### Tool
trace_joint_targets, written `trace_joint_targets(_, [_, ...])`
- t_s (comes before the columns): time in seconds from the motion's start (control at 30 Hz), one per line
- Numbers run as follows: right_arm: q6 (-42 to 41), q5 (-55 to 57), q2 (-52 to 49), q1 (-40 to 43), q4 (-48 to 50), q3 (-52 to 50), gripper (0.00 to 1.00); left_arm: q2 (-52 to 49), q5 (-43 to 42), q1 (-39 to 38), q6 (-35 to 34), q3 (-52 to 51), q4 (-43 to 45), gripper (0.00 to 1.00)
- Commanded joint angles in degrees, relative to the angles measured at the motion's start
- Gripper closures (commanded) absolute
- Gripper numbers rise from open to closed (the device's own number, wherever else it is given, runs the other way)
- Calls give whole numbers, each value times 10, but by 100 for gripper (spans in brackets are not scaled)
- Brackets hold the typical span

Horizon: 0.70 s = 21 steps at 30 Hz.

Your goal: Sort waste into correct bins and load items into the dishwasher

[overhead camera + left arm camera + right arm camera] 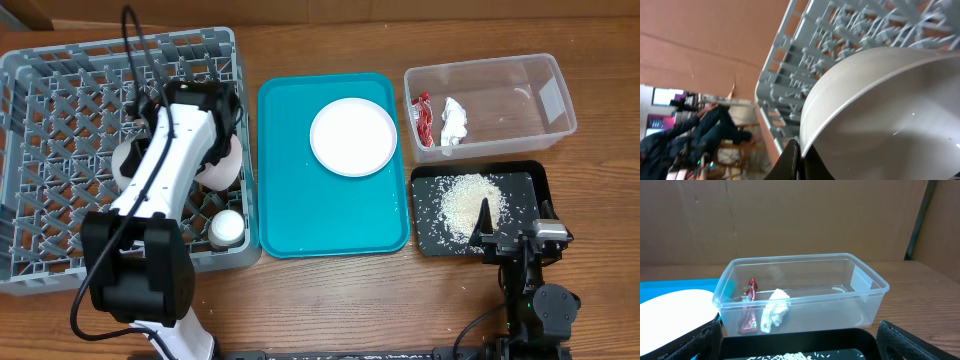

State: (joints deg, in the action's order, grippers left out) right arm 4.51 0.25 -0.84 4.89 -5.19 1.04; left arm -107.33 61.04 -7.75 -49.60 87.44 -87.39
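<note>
Next, my left gripper lets go of the pale bowl in the grey dishwasher rack (171, 166), where it will sit close beside the pinkish bowl.
My left gripper (802, 162) is shut on the rim of a pale bowl (890, 115), held just above the grey dishwasher rack (790, 60). From overhead the left arm hides most of the bowl (223, 168) over the rack (60, 150). A small white cup (228, 228) stands in the rack's near right corner. One white plate (353, 137) lies on the teal tray. The red wrapper (748, 311) and white tissue (774, 311) lie inside the clear tub (860, 297). My right gripper (802, 350) stands open and empty over the near edge of the black tray (530, 180).
The teal tray (300, 220) lies between the rack and the two bins. Loose rice (472, 200) covers the middle of the black tray. Another pale round dish (128, 160) shows in the rack right of the arm. Brown cardboard walls stand behind the table.
</note>
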Motion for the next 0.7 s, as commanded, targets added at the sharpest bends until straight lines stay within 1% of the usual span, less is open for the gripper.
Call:
trace_joint_targets(0.0, [2, 0, 5, 1, 4, -6, 0, -10, 27, -16, -7, -2, 21, 96])
trace_joint_targets(0.07, [2, 0, 5, 1, 4, -6, 0, -10, 27, -20, 10, -2, 31, 96])
trace_joint_targets(0.17, [2, 0, 5, 1, 4, -6, 0, -10, 31, -21, 14, -2, 37, 95])
trace_joint_targets(0.27, [2, 0, 5, 1, 4, -6, 0, -10, 42, -20, 16, -2, 48, 91])
trace_joint_targets(0.37, [2, 0, 5, 1, 4, -6, 0, -10, 39, -20, 40, -2, 74, 90])
trace_joint_targets(0.5, [2, 0, 5, 1, 4, -6, 0, -12, 39, -20, 85, -2, 105, 91])
trace_joint_targets(0.67, [2, 0, 5, 1, 4, -6, 0, -13, 56, -20, 90, -2, 89, 96])
